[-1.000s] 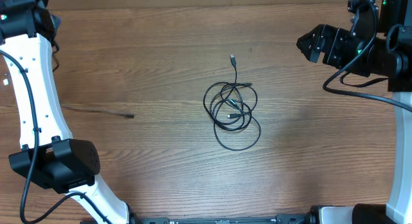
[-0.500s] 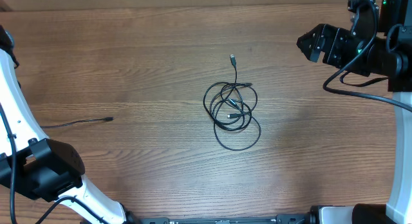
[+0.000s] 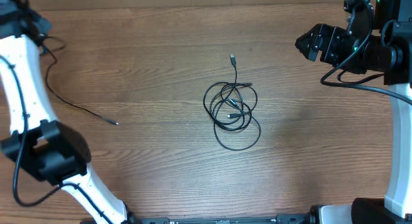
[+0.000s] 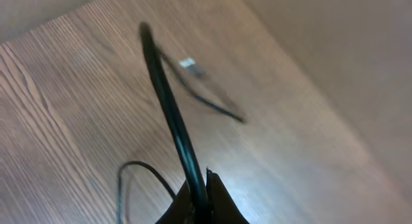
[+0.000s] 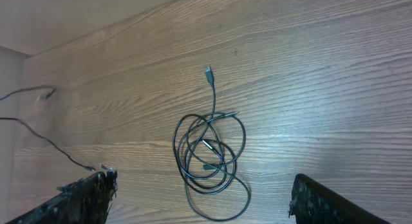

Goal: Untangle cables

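Next, my left gripper puts the black cable down on bare wood (image 3: 38,47) near the far corner of the table, away from the bundle.
A knotted bundle of thin black cables (image 3: 232,110) lies mid-table, one plug end (image 3: 232,58) sticking out toward the far side. One separate cable (image 3: 77,107) trails from the top left down to its tip (image 3: 116,123). My left gripper (image 3: 32,24) at the far left corner is shut on this cable. In the left wrist view the cord (image 4: 168,108) runs up out of the closed jaws (image 4: 205,185), with a silvery plug (image 4: 188,63) beyond. My right gripper (image 3: 302,44) hovers open at the far right. Its wrist view shows the bundle (image 5: 211,153) between its spread fingers (image 5: 87,198).
Bare wooden tabletop (image 3: 161,166) surrounds the bundle. The left arm's white link and black joint (image 3: 48,153) stand over the left side of the table. The right arm's base and its thick black cabling (image 3: 360,82) occupy the right edge.
The left arm swung out to the left and back with the separate cable, lowering it so it now slants across the left side. The right gripper barely shifted, and the bundle stayed put.
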Robot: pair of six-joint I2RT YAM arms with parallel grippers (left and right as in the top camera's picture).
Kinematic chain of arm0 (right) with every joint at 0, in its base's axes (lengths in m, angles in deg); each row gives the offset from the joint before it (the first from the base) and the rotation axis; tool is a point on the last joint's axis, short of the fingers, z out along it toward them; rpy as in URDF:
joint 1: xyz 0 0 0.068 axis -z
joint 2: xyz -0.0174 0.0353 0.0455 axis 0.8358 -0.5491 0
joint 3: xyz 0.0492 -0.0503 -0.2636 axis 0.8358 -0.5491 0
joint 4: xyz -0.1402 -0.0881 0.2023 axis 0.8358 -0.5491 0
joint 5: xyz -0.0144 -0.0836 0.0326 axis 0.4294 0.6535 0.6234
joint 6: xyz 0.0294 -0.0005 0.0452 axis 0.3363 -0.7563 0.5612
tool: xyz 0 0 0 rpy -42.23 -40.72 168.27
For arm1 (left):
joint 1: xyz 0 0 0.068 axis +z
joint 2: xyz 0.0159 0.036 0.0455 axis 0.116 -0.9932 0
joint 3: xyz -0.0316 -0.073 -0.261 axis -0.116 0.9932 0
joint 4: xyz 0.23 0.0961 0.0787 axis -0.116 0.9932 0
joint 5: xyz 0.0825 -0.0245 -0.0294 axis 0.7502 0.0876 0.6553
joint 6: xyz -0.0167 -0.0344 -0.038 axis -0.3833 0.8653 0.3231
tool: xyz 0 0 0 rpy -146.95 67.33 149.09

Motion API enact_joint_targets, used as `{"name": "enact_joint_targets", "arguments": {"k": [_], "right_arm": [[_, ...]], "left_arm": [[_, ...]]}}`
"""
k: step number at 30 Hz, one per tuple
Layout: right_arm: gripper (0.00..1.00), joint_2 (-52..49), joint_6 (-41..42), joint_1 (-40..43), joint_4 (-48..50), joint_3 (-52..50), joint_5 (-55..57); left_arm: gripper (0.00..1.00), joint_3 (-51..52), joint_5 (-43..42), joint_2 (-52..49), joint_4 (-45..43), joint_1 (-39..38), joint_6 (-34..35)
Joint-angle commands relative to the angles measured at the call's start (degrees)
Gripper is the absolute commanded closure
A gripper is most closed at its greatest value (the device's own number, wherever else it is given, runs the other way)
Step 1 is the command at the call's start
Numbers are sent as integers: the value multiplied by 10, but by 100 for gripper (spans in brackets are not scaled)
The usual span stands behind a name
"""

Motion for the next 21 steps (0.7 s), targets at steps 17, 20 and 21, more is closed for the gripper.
{"name": "enact_joint_targets", "arguments": {"k": [17,20,21], "right_arm": [[13,1,-16,2,-20,-1,0],[13,1,-16,2,-24,-1,4],[13,1,-16,2,-24,-1,4]], "left_arm": [[96,-19,148,-56,-421,12,-535],[96,-26,149,-56,-512,3,-623],[96,-26,146,-56,-519,3,-633]]}}
